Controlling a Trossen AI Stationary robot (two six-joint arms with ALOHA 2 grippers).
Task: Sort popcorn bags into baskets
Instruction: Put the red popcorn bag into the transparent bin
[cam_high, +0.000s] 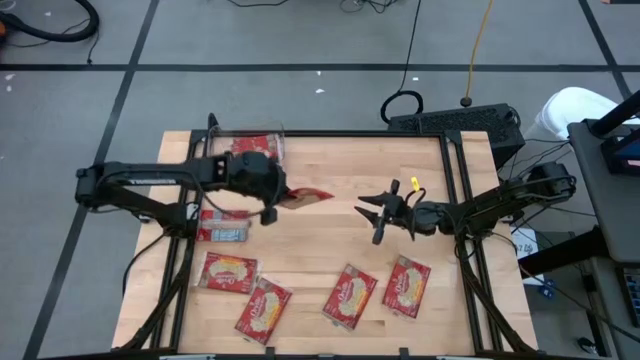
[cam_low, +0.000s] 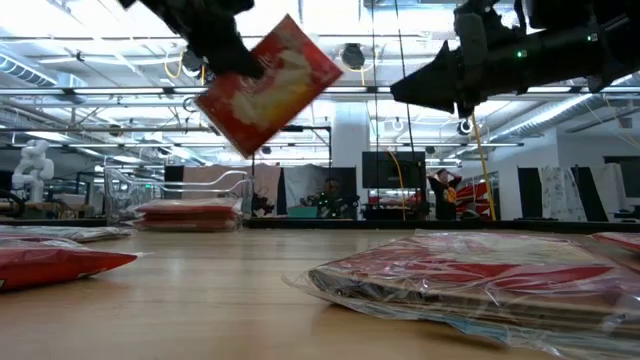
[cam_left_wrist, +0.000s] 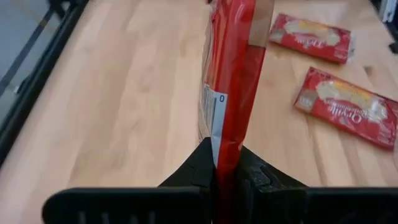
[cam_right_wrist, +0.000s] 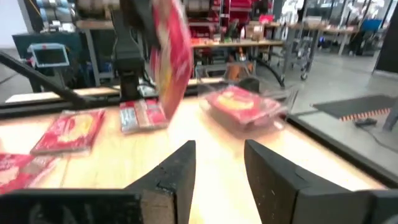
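Next, the left gripper drops the red popcorn bag onto the red bags in the clear basket (cam_high: 258, 153). The popcorn bag is in the air now.
My left gripper (cam_high: 268, 190) hangs over the table's far left part, shut on a red popcorn bag (cam_high: 306, 197) that is in the air. The same bag (cam_low: 270, 85) shows high up in the low view. The clear basket (cam_high: 275, 140) stands at the far left edge with red bags (cam_right_wrist: 239, 102) lying inside. Several more popcorn bags lie flat on the table, one with its grey-blue side up (cam_high: 222, 230), the others near the front edge (cam_high: 350, 295). My right gripper (cam_high: 374, 218) stands open right of centre, above the table, with nothing between its fingers (cam_right_wrist: 180, 168). My left gripper pinches the bag by one long side (cam_left_wrist: 217, 146) between its two fingers (cam_left_wrist: 261, 177). The bag stands on edge in the hold and reaches away from the fingers toward the table's right. It is lifted clear of the table and tilted (cam_low: 240, 120).
Bags (cam_high: 228, 272) (cam_high: 262, 306) (cam_high: 406, 285) lie along the front half of the table. Bare wood lies between the two grippers. A black frame (cam_high: 455, 200) borders the table's sides. Cables and a black case lie beyond the far right corner.
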